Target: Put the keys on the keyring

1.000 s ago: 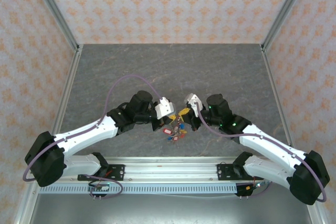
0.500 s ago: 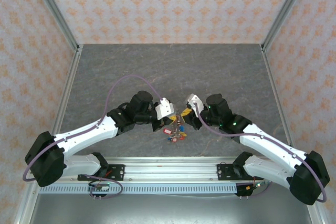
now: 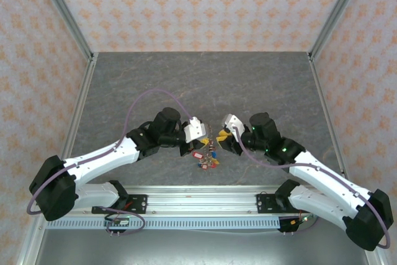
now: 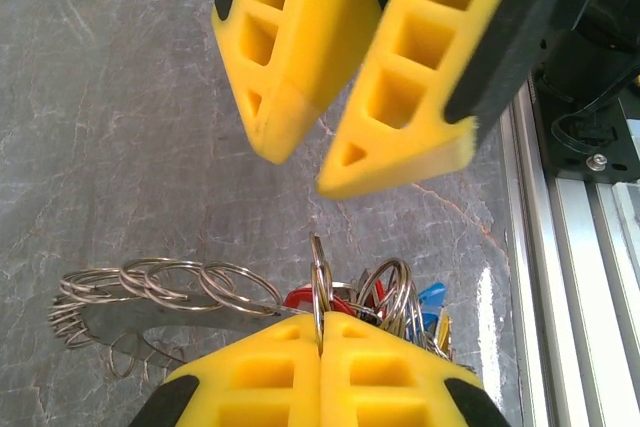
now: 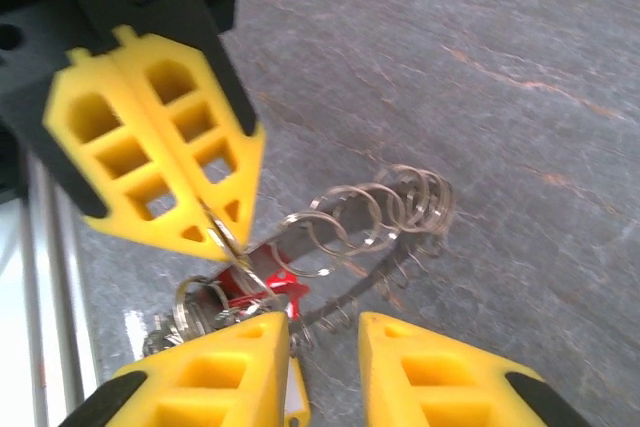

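Observation:
The thin ring in my left gripper points past the open gap of my right gripper, so my right gripper should line up and pinch the ring's free edge (image 5: pixel 268 291).
The keyring (image 4: pixel 170 285) is a metal ring strung with several small split rings and a bunch of tagged keys, hanging just above the grey table (image 3: pixel 205 85). My left gripper (image 4: pixel 322 317) is shut on a thin ring of it; this grip also shows in the right wrist view, where the left gripper (image 5: pixel 222 237) pinches the keyring (image 5: pixel 380 207). A red tag (image 5: pixel 275 282), a blue tag (image 4: pixel 432 297) and a yellow one sit in the bunch (image 3: pixel 208 156). My right gripper (image 5: pixel 325 322) is open, close in front of the rings, holding nothing. Whether any of the keys lie loose, I cannot tell.
An aluminium rail (image 3: pixel 198 200) runs along the near table edge, in front of the bunch, and appears as the rail (image 4: pixel 580 247) in the left wrist view. Patterned walls close the table on three sides. Open grey surface lies beyond the arms.
My right gripper has opened from shut and drawn back a little to the right, away from the bunch. The left gripper has kept its hold and place.

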